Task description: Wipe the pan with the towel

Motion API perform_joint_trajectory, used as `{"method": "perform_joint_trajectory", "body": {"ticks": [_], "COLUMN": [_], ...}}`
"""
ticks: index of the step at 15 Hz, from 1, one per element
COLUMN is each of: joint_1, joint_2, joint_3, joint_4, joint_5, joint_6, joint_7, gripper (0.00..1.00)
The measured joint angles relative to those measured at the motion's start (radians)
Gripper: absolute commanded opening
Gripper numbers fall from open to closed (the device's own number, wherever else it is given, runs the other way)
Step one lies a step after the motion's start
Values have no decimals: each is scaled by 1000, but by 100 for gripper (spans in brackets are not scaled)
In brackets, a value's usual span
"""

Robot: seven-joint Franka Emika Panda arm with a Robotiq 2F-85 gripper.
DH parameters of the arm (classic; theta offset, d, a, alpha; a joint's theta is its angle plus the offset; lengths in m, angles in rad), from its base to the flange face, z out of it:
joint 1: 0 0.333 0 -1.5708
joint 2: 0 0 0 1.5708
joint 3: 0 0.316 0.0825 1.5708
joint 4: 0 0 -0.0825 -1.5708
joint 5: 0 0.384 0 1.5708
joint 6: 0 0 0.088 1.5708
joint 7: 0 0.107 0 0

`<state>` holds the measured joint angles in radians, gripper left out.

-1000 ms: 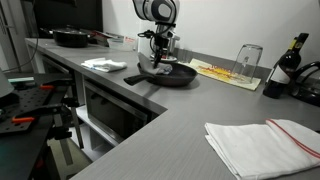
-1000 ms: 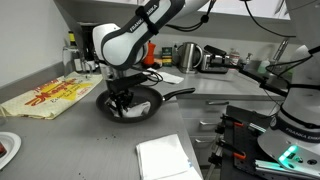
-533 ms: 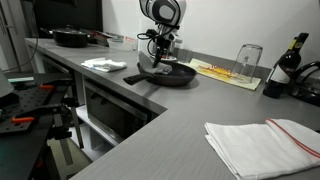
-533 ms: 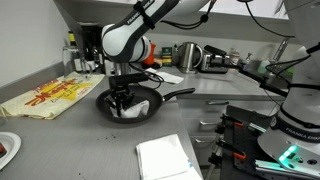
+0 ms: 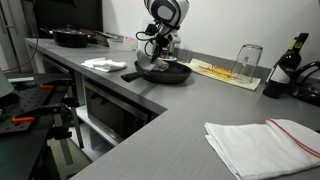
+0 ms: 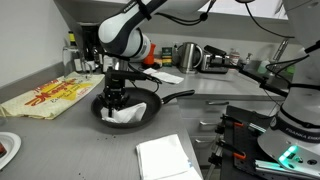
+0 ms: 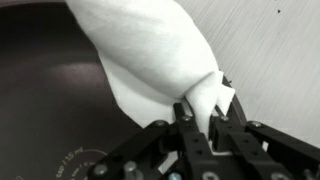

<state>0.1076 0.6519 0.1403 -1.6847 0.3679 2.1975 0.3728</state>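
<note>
Next, my gripper lets go of the white towel on the counter [image 5: 121, 57] between the black frying pan and the other white cloth.
A black frying pan [image 5: 165, 72] [image 6: 125, 106] sits on the grey counter, its handle pointing outward. My gripper [image 6: 116, 97] [image 5: 158, 55] is shut on a white towel [image 6: 124, 116] and stands over the pan. In the wrist view the fingers [image 7: 195, 135] pinch a fold of the towel [image 7: 150, 50], which hangs down and drapes across the dark pan floor [image 7: 45, 90] and its rim. The towel's lower end lies inside the pan.
A folded white cloth with a red stripe [image 5: 262, 143] lies near the counter's front; another white cloth [image 6: 168, 158] lies near the pan. A printed sheet [image 6: 45, 98], a drinking glass [image 5: 248, 60], a bottle [image 5: 291, 58], a kettle [image 6: 186, 55] and a second pan [image 5: 72, 37] stand around.
My gripper has risen a little and shifted across the pan, dragging the towel with it. The pan has shifted a little.
</note>
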Motion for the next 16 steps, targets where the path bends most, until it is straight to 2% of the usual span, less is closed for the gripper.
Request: {"method": "perform_joint_trajectory", "body": {"ticks": [8,11,16], "joint_1": [26,91,244], "joint_2": [-126,-154,-138], "joint_3": [49,58,63], "joint_4": [1,-35,-138], "joint_5": [10,-42,-231], "joint_6": [-45,-43,-3], "joint_7": [-95,-110,-104], "gripper": [4,4,4]}}
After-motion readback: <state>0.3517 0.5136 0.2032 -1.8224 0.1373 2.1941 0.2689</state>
